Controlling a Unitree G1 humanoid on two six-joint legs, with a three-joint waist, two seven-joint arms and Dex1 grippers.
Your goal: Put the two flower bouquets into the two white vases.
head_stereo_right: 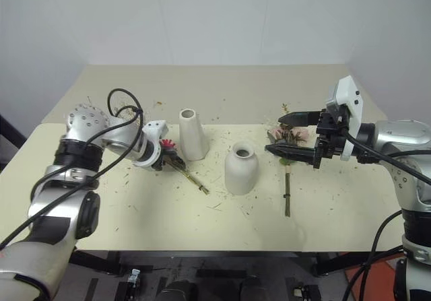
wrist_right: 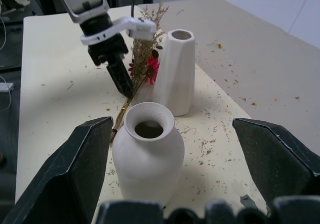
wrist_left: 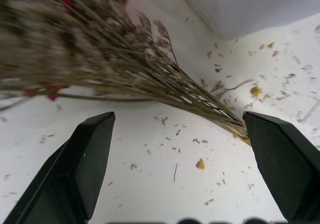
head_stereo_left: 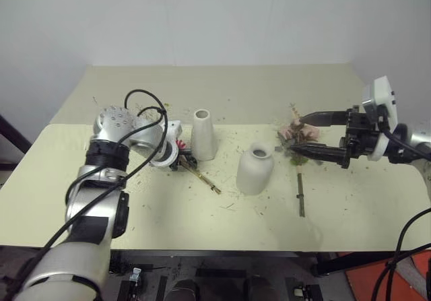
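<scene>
My left gripper is to take the stems (wrist_left: 189, 92) below the grasses and tip the bouquet upright first, as the thin bouquet is lying flat beside the tall vase with its stems slanting.
The thin bouquet (head_stereo_left: 199, 174) of dry tan grasses with a magenta flower lies on the table beside the tall slim white vase (head_stereo_left: 203, 134). My left gripper (wrist_left: 180, 144) points down over its stems, open, with nothing held. The shorter rounded white vase (head_stereo_left: 255, 169) stands to the right of the tall one. Further right lies the pink rose bouquet (head_stereo_right: 293, 135), its stem (head_stereo_right: 287, 193) pointing toward the front edge. My right gripper (head_stereo_right: 293, 135) hovers open above the roses, aimed at the rounded vase (wrist_right: 147, 154).
Dry flower bits are scattered over the cream table (head_stereo_left: 135, 213). A second tabletop section (head_stereo_left: 229, 85) reaches back to the white wall. An orange object (head_stereo_left: 397, 274) sits on the floor below the front right corner.
</scene>
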